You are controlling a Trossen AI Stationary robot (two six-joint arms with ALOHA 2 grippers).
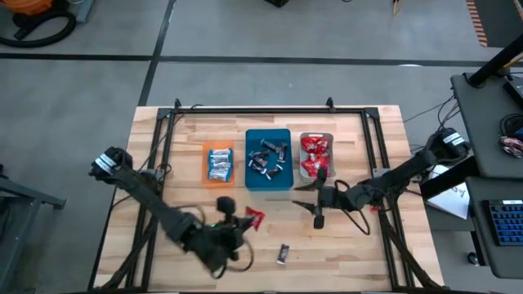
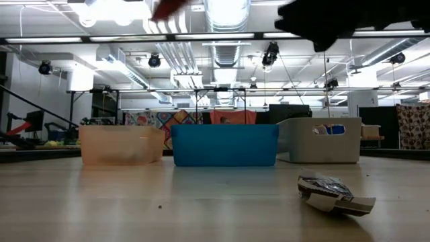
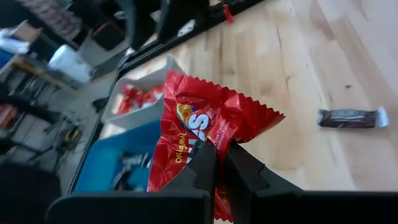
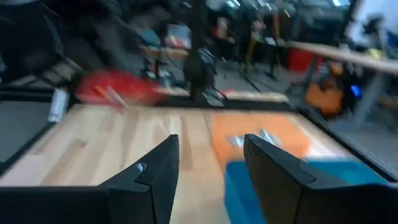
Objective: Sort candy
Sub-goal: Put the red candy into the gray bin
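Next, my left gripper hands the red packet, now over the table's near middle, over to my right gripper and lets go of it over the wood point(image 1: 280, 195) in front of the teal tray.
My left gripper point(image 1: 242, 219) hangs over the table's near middle, shut on a red candy packet point(image 3: 205, 127) that also shows in the high view as the red packet point(image 1: 256, 216). A dark-wrapped candy point(image 1: 283, 254) lies flat on the wood near the front edge, seen close as the dark candy point(image 2: 332, 193). My right gripper point(image 4: 208, 163) stands open and empty, just in front of the grey tray point(image 1: 329, 137), pointing toward the table's left. The orange tray point(image 1: 206, 162) holds blue-and-white candies, the teal tray point(image 1: 248, 163) dark ones, the grey tray red ones. My left gripper pinches the red packet between its two fingers at the packet's lower middle point(image 3: 219, 144). The fingers come from the table's left, slanting a little downward. The packet stands out beyond the fingertips, lifted clear of the table, its crimped edge point(image 3: 264, 112) free.
The three trays stand side by side along the far middle of the table. A black frame point(image 1: 245, 109) runs around the tabletop. Bare wood lies between the trays and the front edge, apart from the dark candy.
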